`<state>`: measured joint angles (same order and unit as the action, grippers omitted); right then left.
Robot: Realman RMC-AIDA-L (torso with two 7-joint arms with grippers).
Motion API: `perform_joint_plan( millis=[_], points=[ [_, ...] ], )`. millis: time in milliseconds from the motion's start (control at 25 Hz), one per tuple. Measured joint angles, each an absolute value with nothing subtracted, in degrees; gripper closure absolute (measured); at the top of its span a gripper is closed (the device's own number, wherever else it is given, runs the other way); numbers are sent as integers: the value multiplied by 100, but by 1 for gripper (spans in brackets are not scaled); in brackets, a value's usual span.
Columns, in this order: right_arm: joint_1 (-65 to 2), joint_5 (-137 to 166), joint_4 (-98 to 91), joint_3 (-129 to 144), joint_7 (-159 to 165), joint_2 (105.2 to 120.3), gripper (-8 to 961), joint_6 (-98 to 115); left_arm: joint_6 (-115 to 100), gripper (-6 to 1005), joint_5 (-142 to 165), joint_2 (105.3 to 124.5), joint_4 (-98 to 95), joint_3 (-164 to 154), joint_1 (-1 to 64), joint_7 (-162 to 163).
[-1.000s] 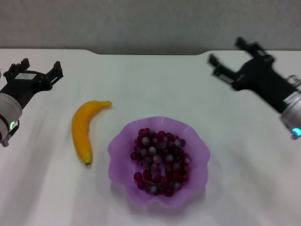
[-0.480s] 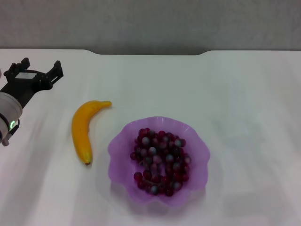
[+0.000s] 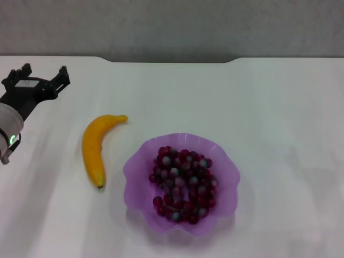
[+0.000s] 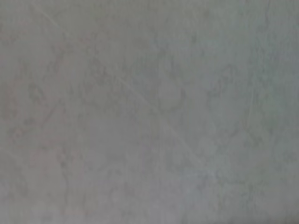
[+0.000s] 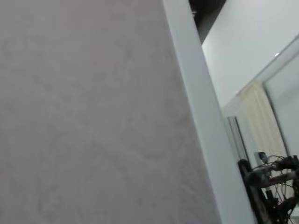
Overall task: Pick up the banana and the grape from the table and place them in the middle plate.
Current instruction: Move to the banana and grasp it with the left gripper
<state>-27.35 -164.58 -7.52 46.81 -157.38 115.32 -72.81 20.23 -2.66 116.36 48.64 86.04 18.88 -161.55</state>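
Next, my left gripper moves over to the banana lying beside the purple plate and then closes its fingers around the middle of its curved body [image 3: 92, 149].
The yellow-orange banana [image 3: 95, 149] lies on the white table [image 3: 279, 123], just left of the purple scalloped plate [image 3: 137, 166]. The dark red-purple grape bunch [image 3: 184, 184] lies inside the plate. My left gripper [image 3: 42, 76] is open and empty at the far left, above and left of the banana's upper end, apart from it. My right gripper is out of the head view. The left wrist view shows only bare grey wall.
The table's far edge has a notch [image 3: 172, 60] at the back middle. The right wrist view shows a wall and a white frame edge [image 5: 201, 116], with cables at the far side.
My right arm has withdrawn to the right and left the head view. My left gripper has shifted slightly up and left. The banana, grapes and plate have not moved.
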Motion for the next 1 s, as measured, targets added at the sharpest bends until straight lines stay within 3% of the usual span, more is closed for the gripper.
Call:
perform_joint_plan(
  millis=[360, 480, 640, 880, 1000],
  points=[
    [-2731, -16305, -581, 4716, -15685, 11542, 62, -7316, 307, 108, -191, 11568, 6336, 8516, 1613, -16201],
    [-2740, -16288, -553, 4728, -15685, 11542, 62, -7319, -1106, 108, -33, 11456, 7596, 8271, 1462, -16271],
    [-2740, -16279, -543, 4915, -15684, 11545, 62, -7322, -2489, 108, -446, 11044, 8608, 7874, 1604, -16282],
    [-2738, -16277, -502, 5170, -15676, 11552, 62, -7435, -3803, 108, -2082, 10234, 8786, 7380, 2184, -16299],
    [-2736, -16277, -483, 5270, -15671, 11556, 62, -7527, -4314, 108, -2038, 10210, 8611, 7281, 2427, -16300]
  ],
)
